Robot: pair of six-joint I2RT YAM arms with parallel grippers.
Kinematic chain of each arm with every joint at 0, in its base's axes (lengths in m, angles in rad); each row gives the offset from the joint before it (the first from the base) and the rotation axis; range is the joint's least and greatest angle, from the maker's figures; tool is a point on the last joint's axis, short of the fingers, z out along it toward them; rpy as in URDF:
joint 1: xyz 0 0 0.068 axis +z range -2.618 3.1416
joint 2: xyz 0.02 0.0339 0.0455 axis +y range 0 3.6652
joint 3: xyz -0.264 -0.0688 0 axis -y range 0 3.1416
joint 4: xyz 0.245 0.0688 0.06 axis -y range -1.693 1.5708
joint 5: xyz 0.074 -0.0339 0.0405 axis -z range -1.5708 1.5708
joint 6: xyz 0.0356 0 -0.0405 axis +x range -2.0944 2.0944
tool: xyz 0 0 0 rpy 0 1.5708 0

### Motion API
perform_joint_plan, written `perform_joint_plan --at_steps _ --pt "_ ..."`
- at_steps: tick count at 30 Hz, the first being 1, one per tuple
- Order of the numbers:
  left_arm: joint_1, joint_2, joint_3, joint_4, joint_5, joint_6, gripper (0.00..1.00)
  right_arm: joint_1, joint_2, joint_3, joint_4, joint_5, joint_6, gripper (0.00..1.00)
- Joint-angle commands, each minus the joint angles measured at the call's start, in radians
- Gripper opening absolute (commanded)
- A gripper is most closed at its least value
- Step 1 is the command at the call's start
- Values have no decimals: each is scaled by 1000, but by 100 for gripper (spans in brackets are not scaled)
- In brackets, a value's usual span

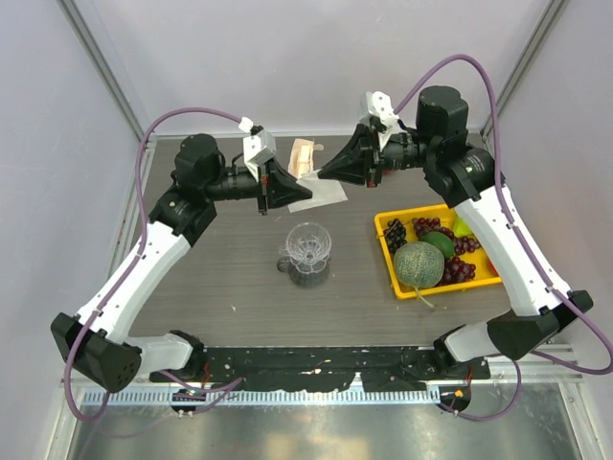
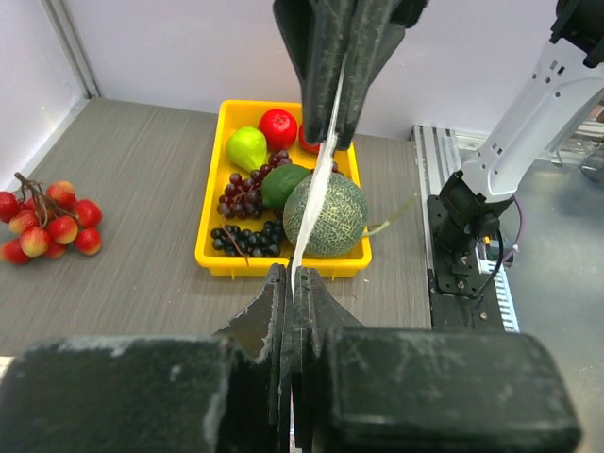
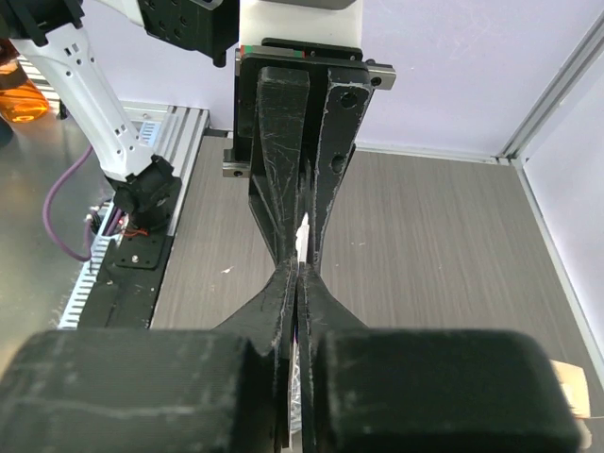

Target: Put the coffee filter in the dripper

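Observation:
The robot's right gripper covers the coffee filter's back edge almost up to the left gripper, so it should open, move back and pinch the filter's end [image 1: 343,193] closest to the tray.
The coffee filter [image 1: 326,191], a thin white sheet, hangs in the air between my two grippers at the back middle of the table. My left gripper [image 1: 308,194] is shut on its left edge and my right gripper [image 1: 322,173] is shut on its right edge. In the left wrist view the filter [image 2: 316,184] shows edge-on, running from my left gripper [image 2: 294,280] up to the right one. In the right wrist view only a sliver of the filter [image 3: 302,234] shows above my right gripper [image 3: 298,271]. The clear ribbed dripper [image 1: 308,245] stands upright below and in front of the filter.
A beige pack of filters [image 1: 304,154] lies behind the grippers. A yellow tray [image 1: 382,245] with a melon, grapes and other fruit stands at the right; it also shows in the left wrist view [image 2: 209,198]. A bunch of red fruit [image 2: 47,222] lies on the table.

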Motion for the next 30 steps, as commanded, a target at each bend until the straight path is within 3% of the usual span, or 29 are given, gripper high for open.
perform_joint_plan --at_steps 1,13,24,26,27,30 --pt "-1 6 63 9 -31 -24 0 16 6 23 10 -20 -8 5" --pt "-61 3 97 -47 -20 125 0 33 41 57 -59 60 -102 5" --pt "-47 4 88 -23 -25 71 0 -5 54 115 -7 63 -34 5" --pt "-21 -5 65 31 -25 -15 0 -25 48 124 -36 48 -37 25" --pt "-9 -10 54 55 -25 -50 0 -36 46 123 -45 36 -37 41" --pt "10 -34 25 91 -43 -72 0 -80 26 97 -88 11 -43 59"
